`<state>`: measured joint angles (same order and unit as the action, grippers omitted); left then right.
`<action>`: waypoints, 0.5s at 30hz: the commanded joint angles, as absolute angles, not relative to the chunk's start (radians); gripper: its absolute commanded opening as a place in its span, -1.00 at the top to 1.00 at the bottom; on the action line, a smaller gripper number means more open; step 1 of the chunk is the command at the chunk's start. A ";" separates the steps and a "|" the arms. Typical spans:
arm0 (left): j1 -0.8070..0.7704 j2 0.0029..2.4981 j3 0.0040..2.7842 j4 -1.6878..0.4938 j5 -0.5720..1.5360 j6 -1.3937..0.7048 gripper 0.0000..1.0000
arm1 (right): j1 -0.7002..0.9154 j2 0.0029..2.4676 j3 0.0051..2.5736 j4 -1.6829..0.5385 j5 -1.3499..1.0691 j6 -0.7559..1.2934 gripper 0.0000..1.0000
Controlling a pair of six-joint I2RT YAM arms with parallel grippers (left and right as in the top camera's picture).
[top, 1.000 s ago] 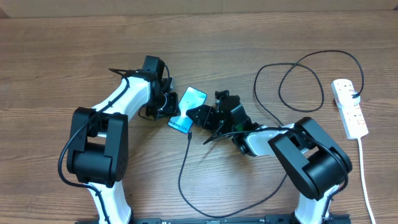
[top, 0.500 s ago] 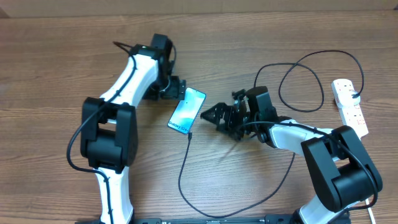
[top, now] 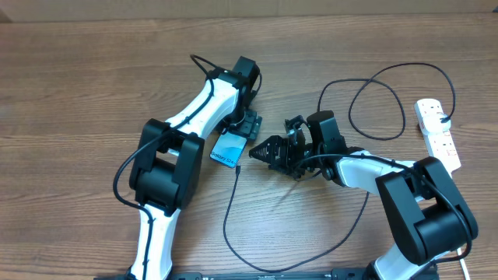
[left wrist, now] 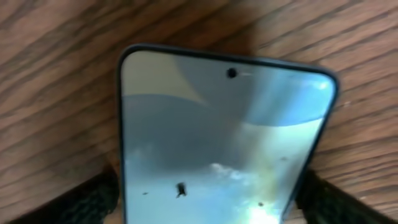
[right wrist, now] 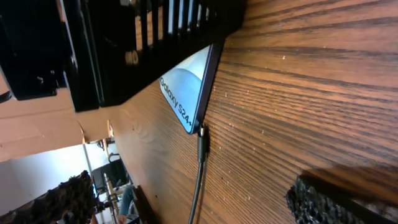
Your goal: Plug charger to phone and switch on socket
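Note:
The charger's plug is lying next to the bottom corner of the slanted phone, so next my right gripper grabs the phone's long side (top: pixel 241 152) and straightens the phone with my left gripper.
The phone (top: pixel 227 150) lies flat on the table with its blue screen up and its "Galaxy" text (right wrist: pixel 176 102) at the near end. The charger (top: pixel 227 214) is a thin black cable, and its plug tip (right wrist: pixel 201 140) lies loose on the table by the phone's bottom corner. My left gripper (top: pixel 244 124) hangs open over the phone's far half. One finger (left wrist: pixel 93 200) is on each side of the screen (left wrist: pixel 217 137), close to its edges. My right gripper (top: pixel 258 151) is open just right of the phone and holds nothing. The socket (top: pixel 437 134) lies at the far right.
The charger cable runs in a long curve toward the front edge, then in loops (top: pixel 389 101) at the back right to the socket. A white cord (top: pixel 459 225) leads from the socket to the front. The left arm (top: pixel 198 109) stretches across the middle of the table.
Both grippers opened. The left arm swung right, from the phone's left side to above it. The right gripper drew back to the right, away from the phone's plug end.

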<state>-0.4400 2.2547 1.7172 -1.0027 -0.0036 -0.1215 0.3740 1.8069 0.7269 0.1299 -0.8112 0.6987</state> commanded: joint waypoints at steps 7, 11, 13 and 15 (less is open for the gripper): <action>-0.449 2.382 1.705 -1.092 -0.009 -0.236 -0.27 | 0.377 1.816 0.713 0.134 -0.804 0.675 -0.99; -0.443 2.382 1.715 -1.145 0.105 -0.278 -0.18 | 0.377 1.816 0.713 0.152 -0.794 0.675 -1.00; -0.435 2.382 1.726 -1.167 0.192 -0.278 -0.18 | 0.377 1.816 0.713 0.152 -0.776 0.676 -1.00; -0.420 2.382 1.742 -1.186 0.283 -0.277 -0.16 | 0.380 1.816 0.713 0.150 -0.776 0.676 -1.00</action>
<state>-0.4381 2.2856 1.7676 -1.1732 0.0704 -0.2420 0.3740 1.8072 0.7261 0.1448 -0.7971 0.6876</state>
